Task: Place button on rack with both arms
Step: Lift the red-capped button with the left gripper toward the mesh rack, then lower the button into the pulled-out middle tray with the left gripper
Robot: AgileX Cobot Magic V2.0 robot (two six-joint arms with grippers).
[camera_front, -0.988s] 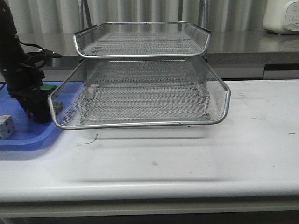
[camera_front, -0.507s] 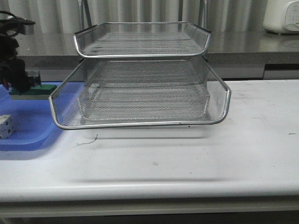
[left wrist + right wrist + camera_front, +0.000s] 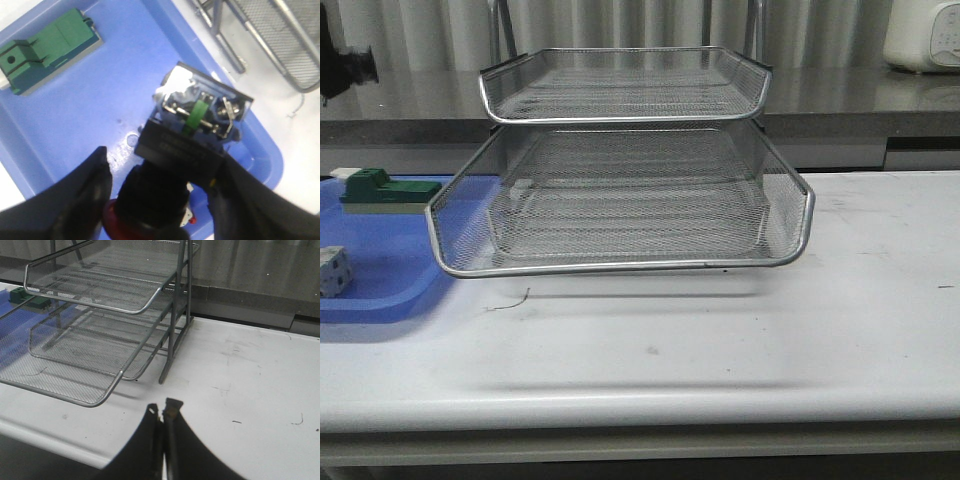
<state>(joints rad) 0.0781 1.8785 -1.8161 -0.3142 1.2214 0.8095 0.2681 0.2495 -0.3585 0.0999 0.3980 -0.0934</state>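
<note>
The button, which hangs above the blue tray now, will leave my left gripper near the middle of the silver rack's lower mesh basket (image 3: 619, 197).
In the left wrist view my left gripper (image 3: 160, 200) is shut on the button (image 3: 192, 135). The button's red head points toward the wrist and its black and blue body points away. It hangs above the blue tray (image 3: 125, 65). In the front view only a dark bit of the left arm (image 3: 342, 66) shows at the upper left edge, and the button is not visible there. The silver wire-mesh rack (image 3: 625, 190) stands mid-table, and it also shows in the right wrist view (image 3: 100, 305). My right gripper (image 3: 162, 412) is shut and empty, above the white table to the right of the rack.
The blue tray (image 3: 390, 280) lies left of the rack and holds a green block (image 3: 385, 190) and a white cube (image 3: 332, 270). The rack's middle tier is slid forward and stands clear of the blue tray's right edge. A white appliance (image 3: 923, 35) sits far back on the right.
My left arm has risen from the blue tray, up and to the left, almost out of the front view. The green block is now uncovered.
</note>
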